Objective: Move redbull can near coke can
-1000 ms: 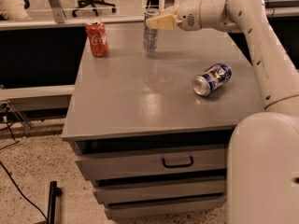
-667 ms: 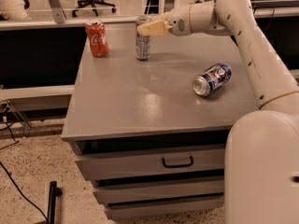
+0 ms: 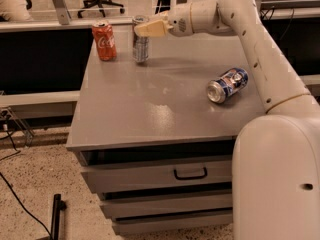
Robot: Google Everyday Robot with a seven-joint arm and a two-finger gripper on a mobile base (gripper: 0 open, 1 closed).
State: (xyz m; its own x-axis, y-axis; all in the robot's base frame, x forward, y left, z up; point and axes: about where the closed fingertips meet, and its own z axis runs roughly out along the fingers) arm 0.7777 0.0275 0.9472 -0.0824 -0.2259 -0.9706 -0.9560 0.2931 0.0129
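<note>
The redbull can, now upright at the cabinet top's back, is to stand on the grey cabinet top, close beside the red coke can [image 3: 131,61]. I should let go of it there with my gripper.
The redbull can [image 3: 140,46] is a slim silver can with blue-grey panels, upright at the back of the grey cabinet top. My gripper [image 3: 146,30] is at its upper part, with the tan fingers [image 3: 152,30] around the top of the can. The coke can [image 3: 104,40] is red with white script and stands upright at the back left corner, a short gap left of the redbull can. My white arm reaches in from the right.
A wider blue, red and white can [image 3: 227,84] lies on its side on the right of the cabinet top [image 3: 150,109]. The cabinet has drawers [image 3: 190,174] in front. A rail and office chairs are behind. My white base [image 3: 275,184] fills the lower right.
My gripper has carried the redbull can leftward along the back of the cabinet top, closer to the coke can. The other cans have not moved.
</note>
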